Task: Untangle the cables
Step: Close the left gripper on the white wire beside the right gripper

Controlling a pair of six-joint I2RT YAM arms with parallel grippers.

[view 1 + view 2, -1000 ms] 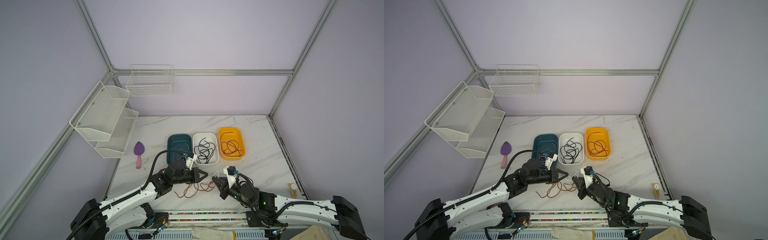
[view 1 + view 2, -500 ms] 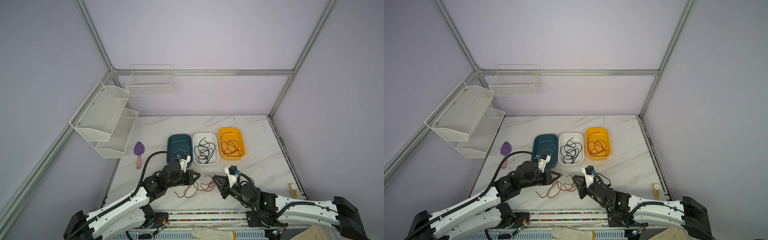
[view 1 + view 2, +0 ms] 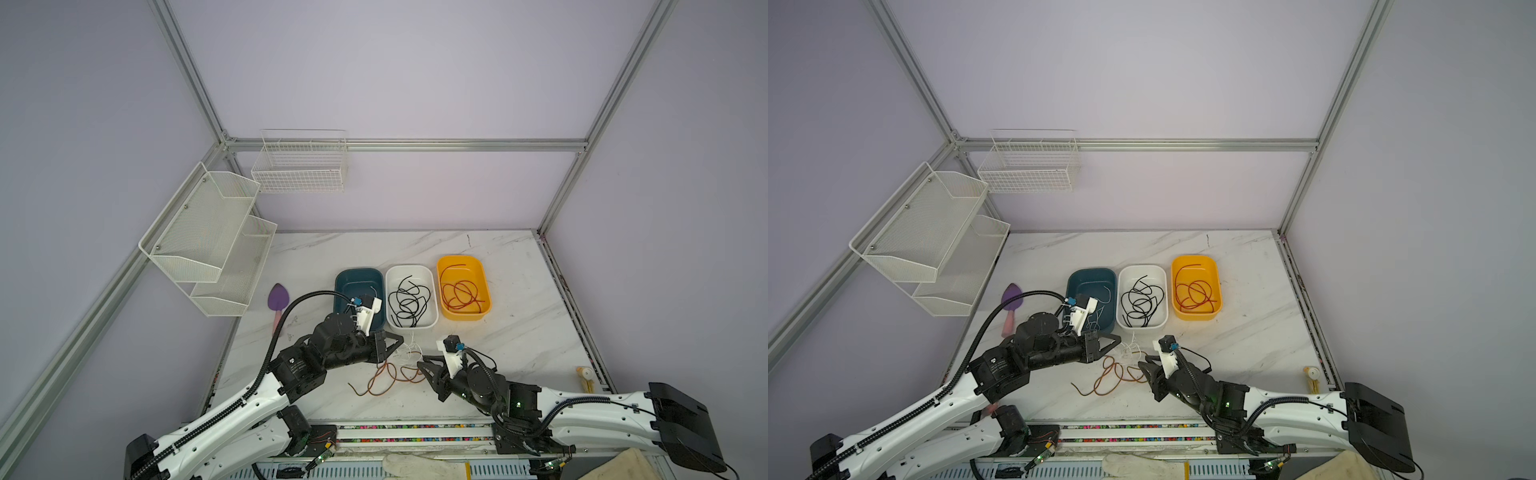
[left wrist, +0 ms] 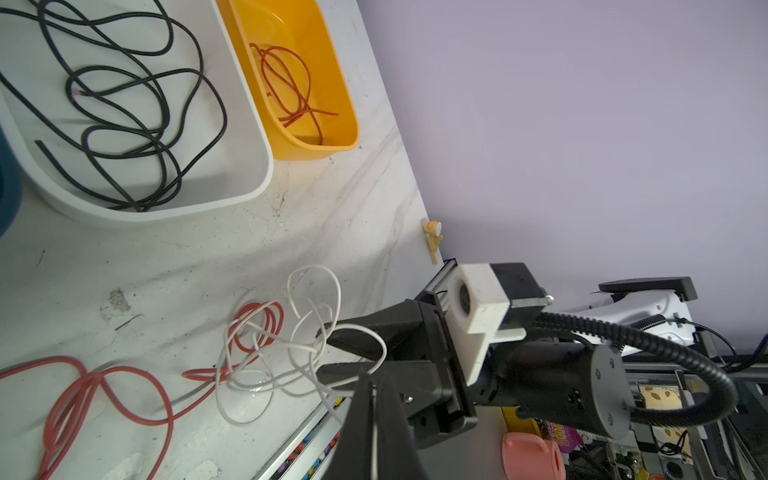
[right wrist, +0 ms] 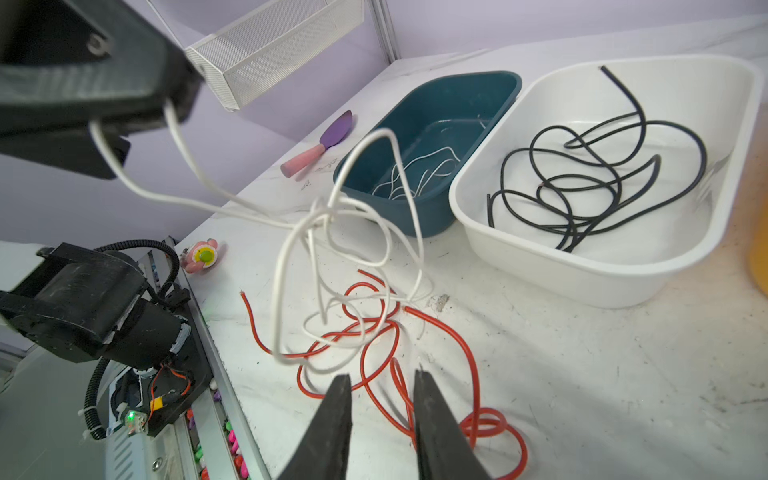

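Next, I grip the low front loop [image 5: 308,365] of the white cable with my right gripper while my left gripper pulls away, because the cable's knot hangs bunched below my left gripper.
On the marble table lies an orange-red cable [image 3: 384,376] [image 5: 469,357], with a tangled thin white cable [image 3: 409,353] [image 4: 316,328] hanging above it. My left gripper [image 3: 397,343] [image 4: 374,399] is shut on a strand of the white cable and holds it lifted off the table. Facing it, my right gripper [image 3: 424,368] [image 5: 381,376] stands open just above a loop of the orange-red cable, with nothing gripped. More black cables [image 3: 409,301] lie in the white bin [image 3: 409,269], orange-red ones [image 3: 461,293] in the yellow bin [image 3: 459,259], and white ones [image 5: 415,174] in the teal bin [image 3: 357,273].
A purple scoop with a pink handle [image 3: 277,303] lies left of the bins. White mesh shelves [image 3: 208,237] and a wire basket [image 3: 299,166] hang on the left and back walls. A small yellow toy [image 3: 586,376] sits by the right edge and a pink toy [image 5: 201,255] by the front rail.
My right gripper's jaws have parted and it has shifted slightly left. My left gripper has drawn back a little to the left, still clamped on the white cable.
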